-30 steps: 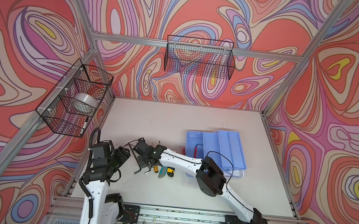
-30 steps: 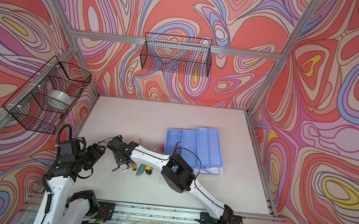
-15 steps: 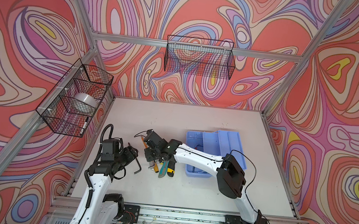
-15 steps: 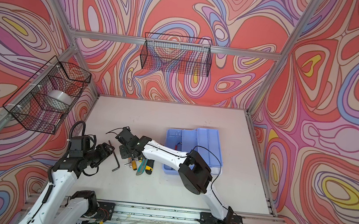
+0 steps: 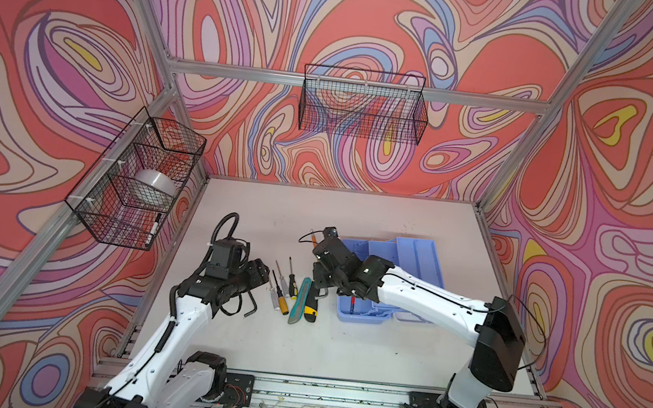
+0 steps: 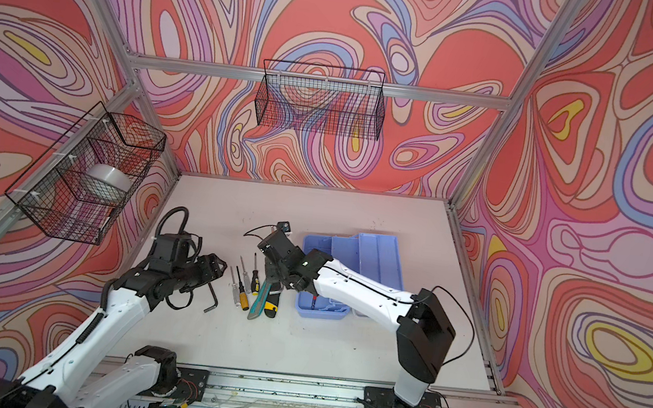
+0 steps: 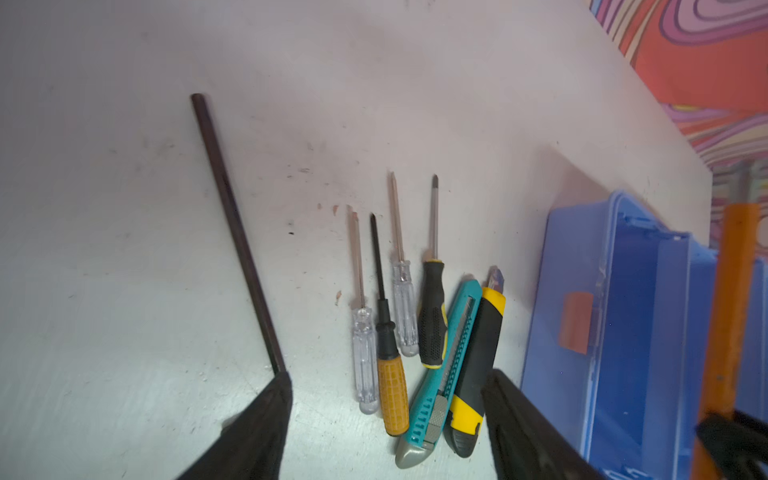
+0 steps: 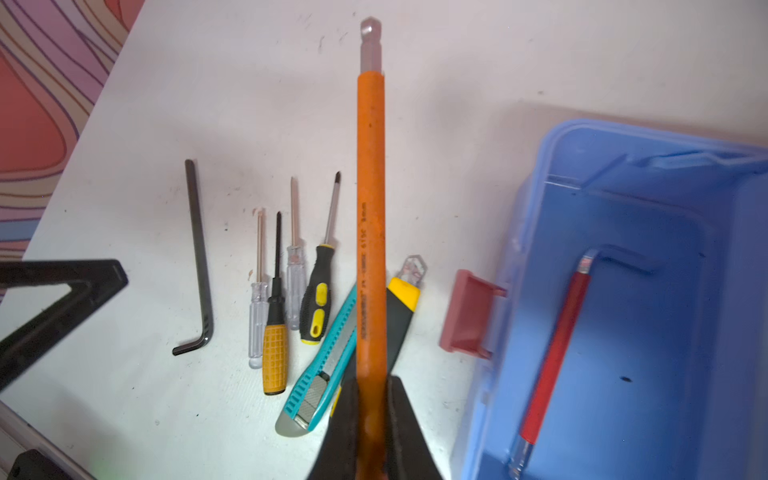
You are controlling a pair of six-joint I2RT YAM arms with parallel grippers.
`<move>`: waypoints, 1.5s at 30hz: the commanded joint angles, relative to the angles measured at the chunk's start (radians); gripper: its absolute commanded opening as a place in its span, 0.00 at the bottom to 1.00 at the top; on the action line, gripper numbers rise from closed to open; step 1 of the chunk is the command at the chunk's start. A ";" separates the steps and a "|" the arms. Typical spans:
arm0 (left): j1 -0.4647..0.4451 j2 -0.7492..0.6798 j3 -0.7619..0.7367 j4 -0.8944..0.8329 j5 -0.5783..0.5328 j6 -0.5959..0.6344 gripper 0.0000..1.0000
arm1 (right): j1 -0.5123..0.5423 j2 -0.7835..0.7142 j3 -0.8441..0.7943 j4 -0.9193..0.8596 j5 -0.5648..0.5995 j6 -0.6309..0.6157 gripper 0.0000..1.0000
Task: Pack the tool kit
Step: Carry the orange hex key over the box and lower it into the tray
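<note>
The orange-sleeved hex key, now above the knives beside the box, will go down between the red hex key and the box's latch-side (image 5: 350,281) (image 8: 545,332), placed there by my right gripper.
The tool kit box (image 5: 361,322) is light blue and stands open at centre right, with a pink-red latch (image 8: 467,316) and a red hex key (image 8: 557,353) inside. My right gripper (image 8: 372,399) is shut on an orange-sleeved hex key (image 8: 370,187), above the knives just left of the box (image 6: 321,311). Several screwdrivers (image 7: 390,365), a teal utility knife (image 8: 328,365) and a yellow-black one (image 7: 478,353) lie side by side on the table. Left of them lies a black hex key (image 5: 252,305). My left gripper (image 7: 388,374) hovers open over the handles.
A black wire basket (image 5: 363,104) hangs on the back wall. Another basket (image 5: 107,205) on the left wall holds a white bowl (image 5: 153,185) and a marker. The box lid (image 5: 421,257) lies open to the right of the box. An aluminium rail (image 5: 316,392) runs along the front edge.
My right gripper has moved right from beside the black hex key toward the box, carrying the orange hex key. My left gripper has shifted right toward the tools, staying open.
</note>
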 commanded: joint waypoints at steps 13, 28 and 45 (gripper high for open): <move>-0.117 0.079 0.044 0.029 -0.123 0.021 0.73 | -0.125 -0.063 -0.169 0.016 0.082 0.029 0.00; -0.117 0.071 0.018 0.030 -0.167 0.030 0.74 | -0.169 0.103 -0.225 0.108 0.051 0.030 0.00; -0.116 0.132 -0.001 -0.011 -0.281 -0.029 0.76 | -0.181 0.123 -0.201 0.097 0.038 0.022 0.38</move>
